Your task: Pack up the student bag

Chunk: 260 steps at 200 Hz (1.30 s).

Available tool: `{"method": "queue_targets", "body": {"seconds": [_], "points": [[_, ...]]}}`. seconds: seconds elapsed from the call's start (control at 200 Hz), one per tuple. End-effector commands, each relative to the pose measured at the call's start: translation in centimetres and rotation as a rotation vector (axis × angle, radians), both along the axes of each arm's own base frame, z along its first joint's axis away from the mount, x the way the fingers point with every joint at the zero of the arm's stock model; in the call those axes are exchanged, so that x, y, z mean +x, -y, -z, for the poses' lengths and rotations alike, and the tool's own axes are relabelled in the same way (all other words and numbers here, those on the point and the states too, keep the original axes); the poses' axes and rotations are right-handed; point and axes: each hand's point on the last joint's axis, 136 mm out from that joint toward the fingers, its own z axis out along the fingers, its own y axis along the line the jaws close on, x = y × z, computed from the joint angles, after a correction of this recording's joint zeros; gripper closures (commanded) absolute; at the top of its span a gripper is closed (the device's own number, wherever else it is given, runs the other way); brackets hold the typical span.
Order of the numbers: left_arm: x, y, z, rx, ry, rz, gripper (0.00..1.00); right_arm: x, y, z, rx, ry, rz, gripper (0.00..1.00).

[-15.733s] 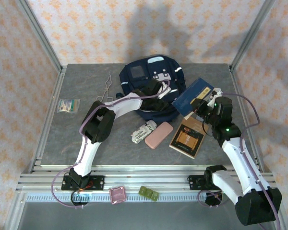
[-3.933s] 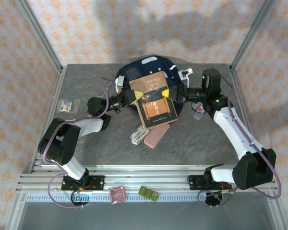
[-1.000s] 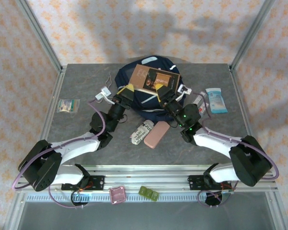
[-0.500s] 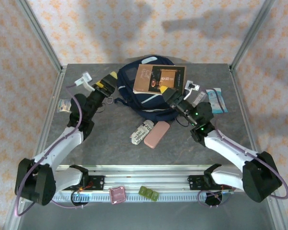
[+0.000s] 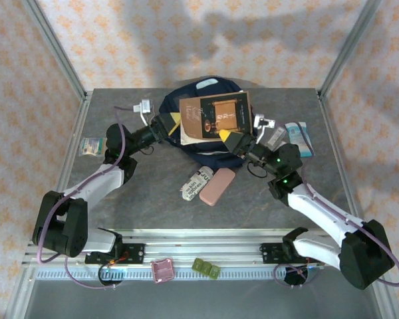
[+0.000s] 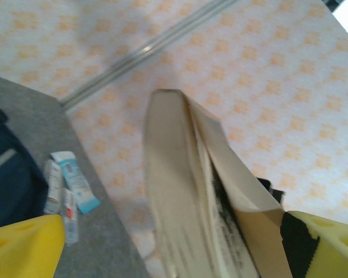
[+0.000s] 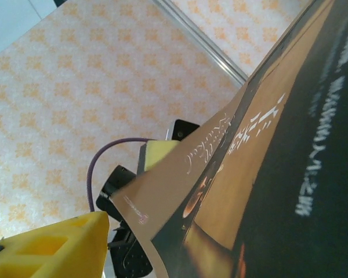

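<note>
The book's long edge sits crooked in my right gripper. My left gripper should grip the book's brown end (image 5: 189, 118) and turn the book before packing it.
The student bag (image 5: 203, 147), navy with light stripes, lies at the back middle of the table. A brown and black book (image 5: 214, 116) is held tilted above it. My right gripper (image 5: 230, 138) is shut on the book's near right corner; one yellow finger (image 7: 46, 249) shows beside the cover (image 7: 267, 174), the other is hidden behind it. My left gripper (image 5: 171, 125) is open at the book's left edge. Its yellow fingers (image 6: 23, 243) straddle the page edges (image 6: 185, 191), with a gap on the left side.
A pink case (image 5: 219, 187) and a white printed roll (image 5: 198, 183) lie just in front of the bag. A blue-white packet (image 5: 299, 138) and a tube (image 5: 277, 136) lie at the right, a small packet (image 5: 93, 146) at the left. The table's side rails stand close.
My left gripper opened wide, swung out to the left, then came back to the book's left edge. The book has shifted slightly left in the right gripper.
</note>
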Motion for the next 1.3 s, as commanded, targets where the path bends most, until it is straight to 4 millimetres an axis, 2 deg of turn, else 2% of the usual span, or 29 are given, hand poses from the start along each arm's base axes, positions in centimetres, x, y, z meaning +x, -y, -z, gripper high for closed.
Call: {"method": "queue_targets", "body": {"seconds": [0.0,0.17,0.215,0.31,0.415,0.556,0.686,0.746,0.811,0.871,0.926,1.001,1.031,1.106,1.161,1.296], "points": [[-2.5,0.8,-3.4,-0.054,0.127,0.122,0.06,-2.4,0.2,-3.0,0.034,0.148,-0.055,1.00],[-2.5,1.8,-3.6,-0.077,0.108,0.181,0.07,-2.9,-0.3,-3.0,0.017,0.157,-0.104,1.00],[-2.8,1.8,-4.2,-0.098,0.126,0.197,0.07,-2.6,-0.4,-2.7,0.003,0.148,-0.093,1.00],[-3.8,0.5,-6.3,-0.201,0.194,0.203,0.07,-2.6,0.0,-2.7,0.022,0.146,-0.075,1.00],[-4.7,-1.0,-7.4,-0.321,0.207,0.251,0.10,-2.6,0.3,-2.7,0.029,0.147,-0.062,1.00],[-4.6,-0.5,-6.7,-0.329,0.167,0.296,0.13,-2.4,-0.1,-2.6,0.012,0.146,-0.076,1.00],[-3.9,1.4,-5.3,-0.204,0.120,0.275,0.22,-2.6,-0.3,-3.1,0.013,0.159,-0.095,1.00],[-3.0,2.0,-4.0,-0.129,0.086,0.240,0.36,-2.5,-0.5,-3.1,0.005,0.161,-0.097,1.00],[-2.6,2.4,-3.3,-0.079,0.072,0.232,0.62,-2.2,-0.7,-3.0,-0.020,0.155,-0.096,1.00],[-2.8,2.6,-3.6,-0.080,0.084,0.244,0.84,-1.7,-1.0,-2.8,-0.043,0.143,-0.093,1.00],[-3.1,2.6,-3.9,-0.099,0.089,0.253,0.99,-1.4,-1.0,-2.7,-0.047,0.131,-0.086,1.00],[-2.8,2.6,-3.9,-0.112,0.079,0.242,1.00,-1.0,-0.9,-2.6,-0.041,0.107,-0.068,1.00],[-2.6,2.4,-3.8,-0.121,0.075,0.217,1.00,-0.8,-0.8,-2.6,-0.035,0.092,-0.061,0.92],[-2.0,1.6,-3.7,-0.140,0.070,0.140,1.00,-0.5,-0.6,-2.7,0.000,0.051,-0.052,0.61],[-1.6,0.7,-3.9,-0.169,0.076,0.065,1.00,-0.4,-0.2,-2.7,0.044,0.017,-0.042,0.47],[-1.5,-1.1,-4.5,-0.208,0.106,-0.083,1.00,-1.0,1.1,-2.7,0.177,-0.030,-0.034,0.47]]}}
